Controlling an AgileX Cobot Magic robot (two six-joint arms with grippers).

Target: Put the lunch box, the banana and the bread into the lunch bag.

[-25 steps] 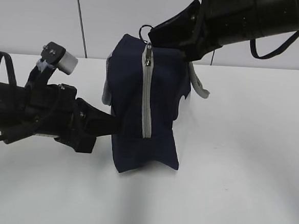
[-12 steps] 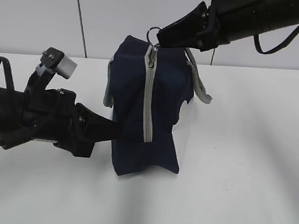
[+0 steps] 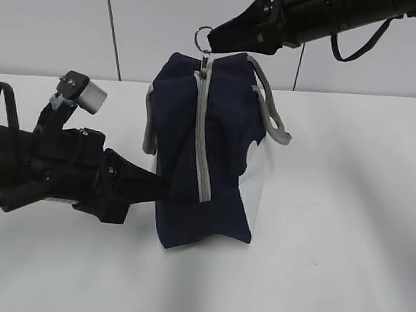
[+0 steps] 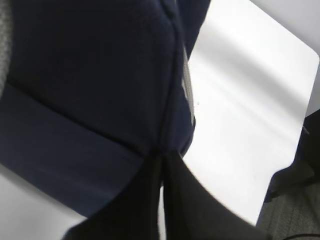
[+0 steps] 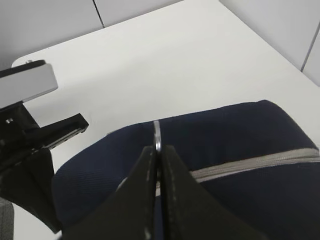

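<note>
Next, my left gripper opens and takes the bag's side higher (image 3: 160, 128), near the grey handle, because it is pinching the lunch bag's lower edge, far below the ring pull.
The navy lunch bag (image 3: 229, 114) stands on its end on the white table, its grey zipper (image 3: 204, 134) running down the near face and closed only up to the pull. My right gripper (image 3: 214, 41) is above the bag's top and shut on the metal ring pull (image 3: 203, 36), which also shows in the right wrist view (image 5: 157, 136). My left gripper (image 3: 161, 188) is shut on the bag's lower left edge, pinching navy fabric (image 4: 100, 95) in the left wrist view. The lunch box, the banana and the bread are out of view.
Grey webbing handles (image 3: 272, 107) hang off the bag's right side and another (image 3: 150, 127) off its left. White table (image 3: 331, 229) spreads right and in front. A wall stands behind.
My right gripper has moved back with the ring pull, and the bag has been drawn taller and more upright. The left gripper keeps its hold low on the bag.
</note>
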